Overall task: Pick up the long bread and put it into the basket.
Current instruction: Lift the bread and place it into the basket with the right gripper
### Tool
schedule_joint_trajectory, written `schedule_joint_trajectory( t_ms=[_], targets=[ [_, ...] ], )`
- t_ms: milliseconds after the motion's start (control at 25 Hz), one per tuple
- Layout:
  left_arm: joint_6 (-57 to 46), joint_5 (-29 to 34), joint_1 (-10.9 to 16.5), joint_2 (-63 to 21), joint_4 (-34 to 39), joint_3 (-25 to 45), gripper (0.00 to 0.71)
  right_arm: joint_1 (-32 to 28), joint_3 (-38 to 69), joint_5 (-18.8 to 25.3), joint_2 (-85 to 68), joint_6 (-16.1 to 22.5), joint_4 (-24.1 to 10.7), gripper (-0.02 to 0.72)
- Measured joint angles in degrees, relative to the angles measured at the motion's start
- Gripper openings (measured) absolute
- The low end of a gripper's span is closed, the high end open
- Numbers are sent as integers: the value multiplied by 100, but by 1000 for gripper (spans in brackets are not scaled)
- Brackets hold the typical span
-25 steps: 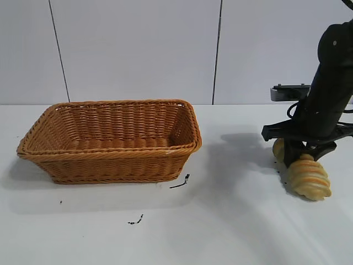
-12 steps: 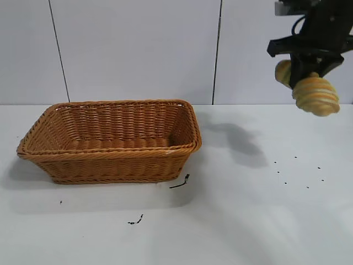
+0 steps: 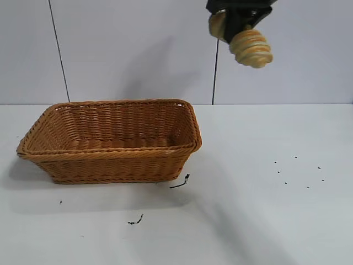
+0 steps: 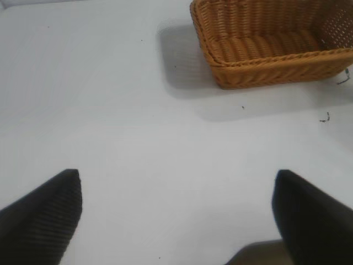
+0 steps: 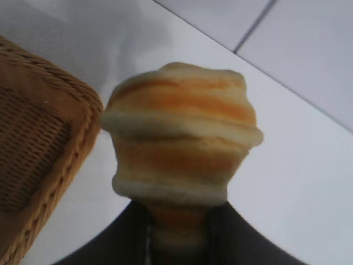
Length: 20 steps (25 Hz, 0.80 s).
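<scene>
The long bread, now held high over the table to the right of the basket, will be let go by my right gripper inside the wicker basket (image 3: 105, 142), close behind the middle of the basket's front rim.
My right gripper (image 3: 236, 22) is shut on the long bread (image 3: 250, 47), a tan-yellow loaf with orange-brown ridges, and holds it high in the air at the top of the exterior view, above and right of the basket's right end. In the right wrist view the long bread (image 5: 182, 138) fills the middle, clamped between my dark fingers (image 5: 242, 237). The woven wicker basket (image 3: 110, 157) stands on the white table at the left, with nothing in it; its corner shows in the right wrist view (image 5: 49, 149). My left gripper (image 4: 176, 212) is open and holds nothing, over bare table away from the basket (image 4: 265, 69).
Small black marks (image 3: 181, 182) lie on the table by the basket's front right corner, another (image 3: 136, 221) nearer the front. Dark specks (image 3: 298, 174) dot the table at the right. A white panelled wall stands behind.
My right gripper has lifted the long bread from the table at the right, high up, then moved it left toward the basket. The left gripper and basket have not moved.
</scene>
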Motion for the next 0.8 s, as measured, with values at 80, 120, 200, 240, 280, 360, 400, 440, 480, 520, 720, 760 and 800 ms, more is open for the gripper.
schedule_joint_trajectory(
  t_ms=[80,120,200,240,280,360,400,440,480,520,720,760,800],
  targets=[
    [0,0,0,0,0,0,696,189,0,-163,118,-536,171,137],
    [0,0,0,0,0,0,696,276,0,-253,183,-781,304,137],
    [0,0,0,0,0,0,696,399,0,-358,294,-1380,586,137],
    [0,0,0,0,0,0,696,443,0,-395,359,-1649,702,137],
    [0,0,0,0,0,0,696,480,-2,-408,432,-1840,827,137],
    [0,0,0,0,0,0,696,506,-2,-413,593,-2167,944,137],
    [0,0,0,0,0,0,696,506,-2,-426,687,-2248,971,137],
    [0,0,0,0,0,0,696,506,-2,-456,763,-2314,975,137],
    [0,0,0,0,0,0,696,506,-2,-497,848,-2351,975,137],
    [0,0,0,0,0,0,696,506,-2,-558,923,-2374,975,137],
    [0,0,0,0,0,0,696,506,-2,-722,1166,-2380,1092,137],
    [0,0,0,0,0,0,696,506,-2,-749,1196,-2387,1125,137],
    [0,0,0,0,0,0,696,506,-2,-777,1220,-2386,1136,137]
  ],
)
